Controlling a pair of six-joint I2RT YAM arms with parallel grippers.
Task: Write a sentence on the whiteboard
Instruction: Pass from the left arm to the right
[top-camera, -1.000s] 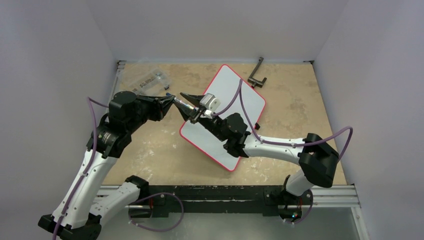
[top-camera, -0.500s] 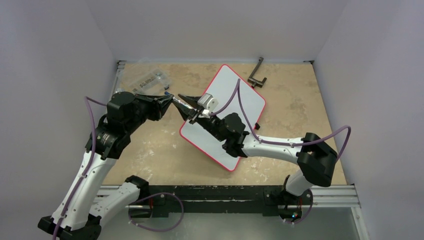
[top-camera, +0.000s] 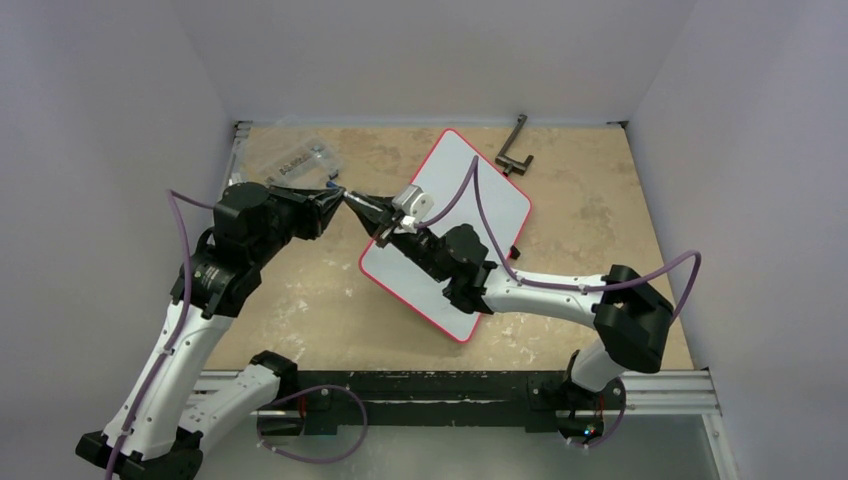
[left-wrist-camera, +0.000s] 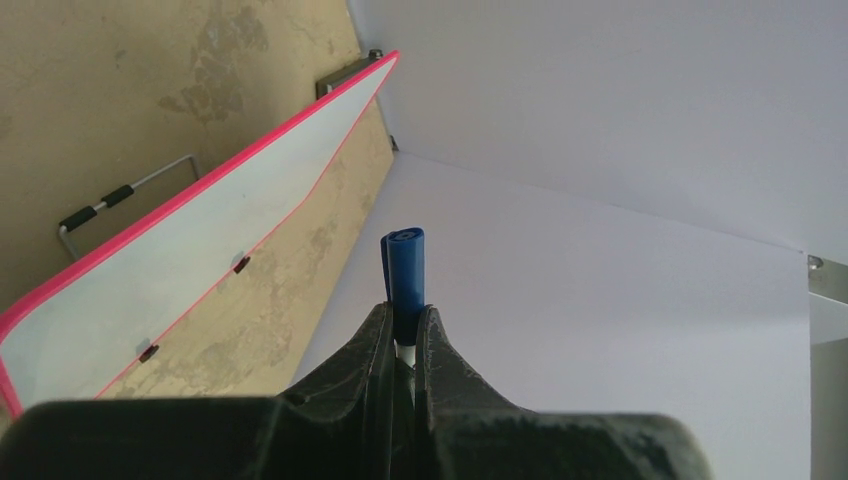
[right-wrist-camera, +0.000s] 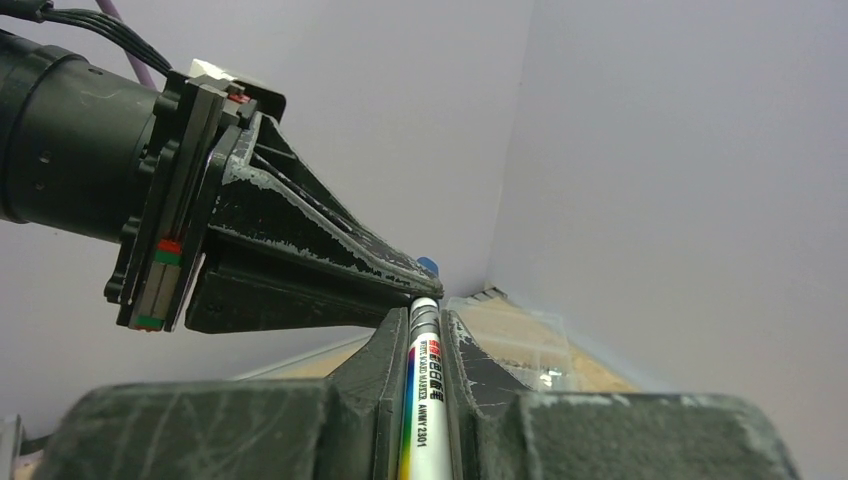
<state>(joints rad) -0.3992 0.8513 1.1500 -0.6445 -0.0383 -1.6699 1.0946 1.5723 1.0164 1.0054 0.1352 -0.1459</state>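
I should open my left gripper, as it pinches the blue cap close to the marker's white body, and take the cap's closed end (left-wrist-camera: 404, 240) before pulling the cap off.
The whiteboard (top-camera: 490, 200) lies slantwise mid-table, white with a red rim; the left wrist view shows it (left-wrist-camera: 200, 250) edge-on. No sentence shows on its visible surface. Above its left corner both grippers meet tip to tip. My left gripper (top-camera: 345, 203) (left-wrist-camera: 402, 312) is shut on the blue cap (left-wrist-camera: 404, 265) of a marker. My right gripper (top-camera: 372, 208) (right-wrist-camera: 424, 312) is shut on the marker's white printed barrel (right-wrist-camera: 422, 390). The left gripper's black fingers (right-wrist-camera: 300, 240) fill the right wrist view just ahead, with the cap's end (right-wrist-camera: 429, 265) peeking out behind them.
A clear plastic box (top-camera: 300, 160) (right-wrist-camera: 530, 345) lies at the back left of the table. A dark metal bracket (top-camera: 514, 148) (left-wrist-camera: 110, 195) rests beyond the board's far corner. Pale walls close in the table on three sides.
My right gripper has closed onto the marker's barrel and edged left toward the left gripper. The left gripper has stayed shut on the cap.
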